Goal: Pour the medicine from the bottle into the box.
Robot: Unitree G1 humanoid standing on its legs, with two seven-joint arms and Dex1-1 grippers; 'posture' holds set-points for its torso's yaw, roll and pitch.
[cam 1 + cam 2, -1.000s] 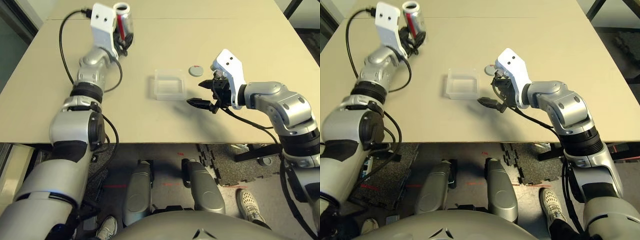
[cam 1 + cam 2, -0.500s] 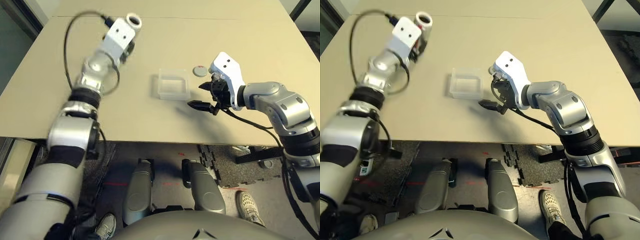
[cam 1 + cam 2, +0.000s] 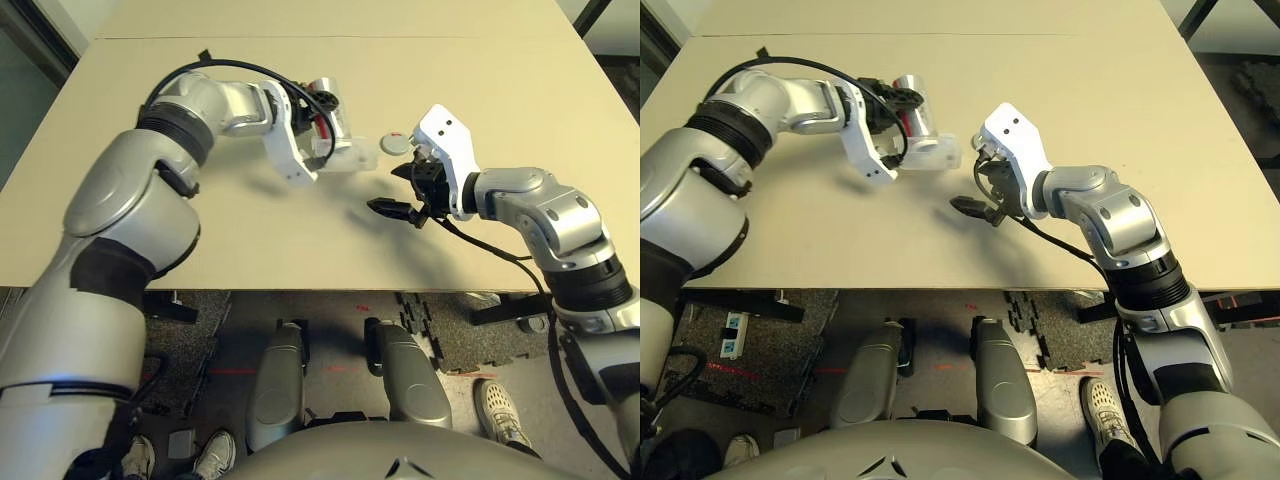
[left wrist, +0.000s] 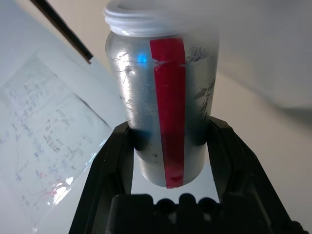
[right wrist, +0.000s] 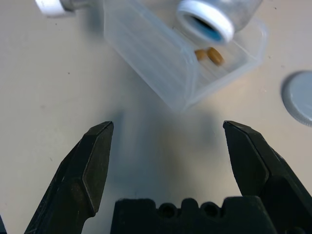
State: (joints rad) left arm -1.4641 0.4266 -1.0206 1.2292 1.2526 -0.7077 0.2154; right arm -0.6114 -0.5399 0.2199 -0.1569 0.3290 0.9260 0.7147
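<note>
The robot's left gripper needs to release the silver bottle, now tipped over the clear plastic box, on the tan table, on the other side of the box from the grey cap [image 3: 257,146].
My left gripper [image 3: 316,112] is shut on the silver bottle [image 3: 328,97], which has a red strip [image 4: 168,112] down its side. The bottle is tipped over, its open white mouth [image 5: 207,18] just above the clear plastic box [image 3: 355,158]. In the box [image 5: 156,58] lie two small tan pills [image 5: 209,55], the medicine. Black fingers [image 4: 114,161] clamp the bottle on both sides. My right gripper [image 3: 400,192] hangs open just right of the box and nearer to me, with nothing between its fingers [image 5: 92,165].
A round grey cap [image 3: 393,144] with a red mark lies on the tan table [image 3: 480,90] just right of the box, beyond my right gripper. A black cable loops over my left forearm [image 3: 215,70].
My left arm has swung from the table's far left across to the box, and the upright bottle is now tipped over it. My right arm has barely moved.
</note>
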